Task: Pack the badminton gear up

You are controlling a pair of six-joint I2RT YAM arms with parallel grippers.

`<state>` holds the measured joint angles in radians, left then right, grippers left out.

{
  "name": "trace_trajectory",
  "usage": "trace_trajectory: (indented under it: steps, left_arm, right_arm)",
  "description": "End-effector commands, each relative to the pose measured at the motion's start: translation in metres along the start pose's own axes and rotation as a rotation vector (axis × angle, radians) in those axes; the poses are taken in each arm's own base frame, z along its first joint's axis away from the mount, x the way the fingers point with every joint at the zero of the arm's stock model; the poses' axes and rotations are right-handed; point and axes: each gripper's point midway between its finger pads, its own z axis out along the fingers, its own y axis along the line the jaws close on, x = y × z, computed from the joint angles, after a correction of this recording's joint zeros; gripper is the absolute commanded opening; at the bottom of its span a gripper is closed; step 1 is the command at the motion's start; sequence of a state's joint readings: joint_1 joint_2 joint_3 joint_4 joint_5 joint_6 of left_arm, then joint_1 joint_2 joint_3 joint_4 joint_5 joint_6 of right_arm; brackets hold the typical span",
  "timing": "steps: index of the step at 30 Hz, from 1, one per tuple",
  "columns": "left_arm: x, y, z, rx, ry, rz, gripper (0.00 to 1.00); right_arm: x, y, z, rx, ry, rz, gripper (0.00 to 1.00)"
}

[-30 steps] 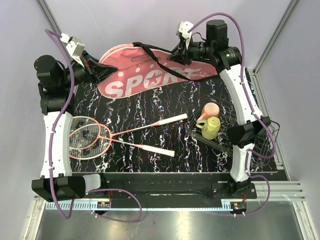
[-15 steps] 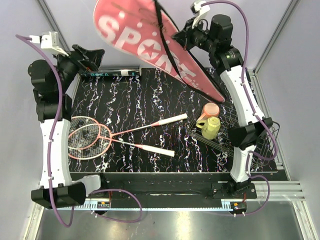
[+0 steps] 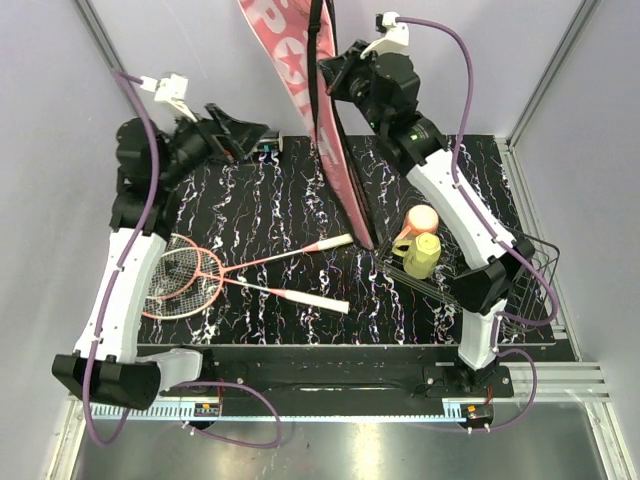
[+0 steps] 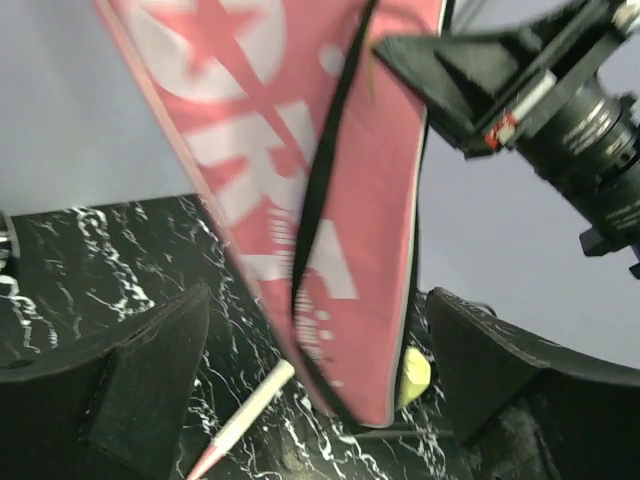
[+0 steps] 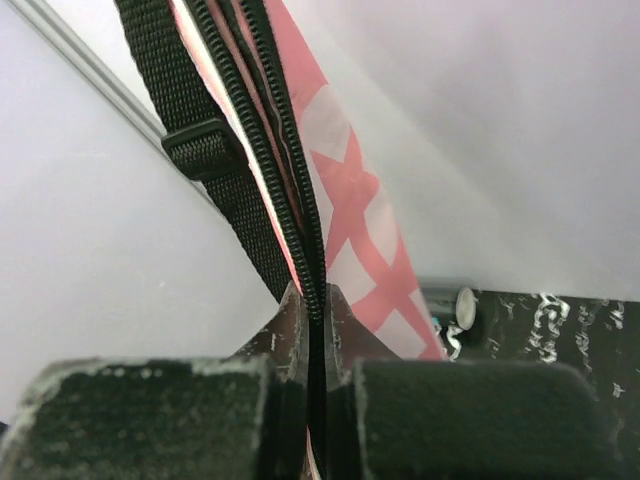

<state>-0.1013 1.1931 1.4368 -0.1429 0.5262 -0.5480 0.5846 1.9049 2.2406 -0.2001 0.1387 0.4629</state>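
The cover's zipper edges are pinched together in my right gripper, so next my left gripper takes one edge point(image 5: 258, 162) before my right gripper takes the other and opens the cover.
The pink "SPORT" racquet cover point(image 3: 305, 90) hangs nearly upright over the table's back middle, its lower tip near the cups. My right gripper point(image 3: 335, 80) is shut on the cover's black zipper edge point(image 5: 318, 290), and the black strap point(image 5: 190, 110) runs beside it. My left gripper point(image 3: 255, 135) stands open at the back left, holding nothing. In the left wrist view the cover point(image 4: 330, 200) hangs beyond its spread fingers. Two pink-red racquets point(image 3: 180, 275) lie overlapped at the left, white handles point(image 3: 325, 245) pointing right. The black tube point(image 3: 270, 147) is mostly hidden behind the left gripper.
A yellow-green cup point(image 3: 422, 257) and a peach cup stand at the right, at the edge of the black wire basket point(image 3: 505, 290). The yellow-green cup point(image 4: 415, 370) also shows just behind the cover's tip. Grey walls close in the back and sides.
The cover went from being held up sideways between both grippers to hanging upright, held by my right gripper alone. My left gripper let go of it, opened, and swung right.
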Motion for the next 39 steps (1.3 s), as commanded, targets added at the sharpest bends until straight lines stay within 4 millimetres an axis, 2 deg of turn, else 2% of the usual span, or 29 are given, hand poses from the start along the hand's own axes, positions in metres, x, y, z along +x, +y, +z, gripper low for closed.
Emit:
trace_trajectory:
  steps: [1, 3, 4, 5, 7, 8, 10, 12, 13, 15, 19, 25, 32, 39]
  left_arm:
    - [0.024, -0.032, 0.015, 0.104, 0.056, 0.071, 0.9]
    - [0.033, -0.034, 0.022, 0.099, 0.071, 0.095, 0.81]
    - [0.046, -0.036, 0.028, 0.103, 0.108, 0.112, 0.79]
    - [0.046, -0.035, 0.03, 0.083, 0.108, 0.125, 0.72]
    - [0.061, -0.037, 0.034, 0.075, 0.152, 0.167, 0.68]
    - [0.06, -0.033, 0.036, 0.033, 0.146, 0.189, 0.67]
    - [0.071, -0.036, 0.036, 0.007, 0.174, 0.254, 0.7]
    - [0.074, -0.031, 0.038, -0.05, 0.175, 0.297, 0.79]
    - [0.081, -0.035, 0.038, -0.051, 0.194, 0.325, 0.8]
    - [0.082, -0.029, 0.04, -0.113, 0.189, 0.355, 0.8]
    - [0.091, -0.025, 0.046, -0.182, 0.197, 0.43, 0.62]
    - [0.101, -0.018, 0.061, -0.252, 0.245, 0.509, 0.62]
    - [0.096, -0.015, 0.066, -0.301, 0.224, 0.551, 0.4]
    - [0.102, -0.008, 0.07, -0.348, 0.228, 0.584, 0.35]
  right_arm:
    - [-0.06, 0.035, -0.003, -0.007, -0.233, 0.116, 0.0]
    - [-0.046, 0.036, -0.002, 0.018, -0.216, 0.167, 0.0]
    - [-0.046, 0.036, -0.005, 0.027, -0.225, 0.178, 0.0]
    - [-0.031, 0.027, -0.003, 0.072, -0.215, 0.18, 0.0]
    - [-0.031, 0.03, -0.01, 0.086, -0.245, 0.202, 0.0]
    - [-0.023, 0.021, -0.009, 0.119, -0.26, 0.212, 0.0]
    - [-0.023, 0.022, -0.014, 0.133, -0.28, 0.254, 0.0]
    - [-0.016, 0.015, -0.016, 0.18, -0.285, 0.273, 0.0]
    - [-0.012, 0.016, -0.015, 0.184, -0.282, 0.276, 0.0]
    - [-0.01, 0.015, -0.014, 0.195, -0.281, 0.266, 0.0]
    - [-0.009, 0.01, -0.014, 0.255, -0.293, 0.248, 0.0]
    - [-0.011, 0.009, -0.022, 0.271, -0.281, 0.234, 0.0]
    - [-0.006, 0.009, -0.023, 0.295, -0.261, 0.203, 0.0]
    - [-0.004, 0.016, -0.026, 0.293, -0.245, 0.221, 0.0]
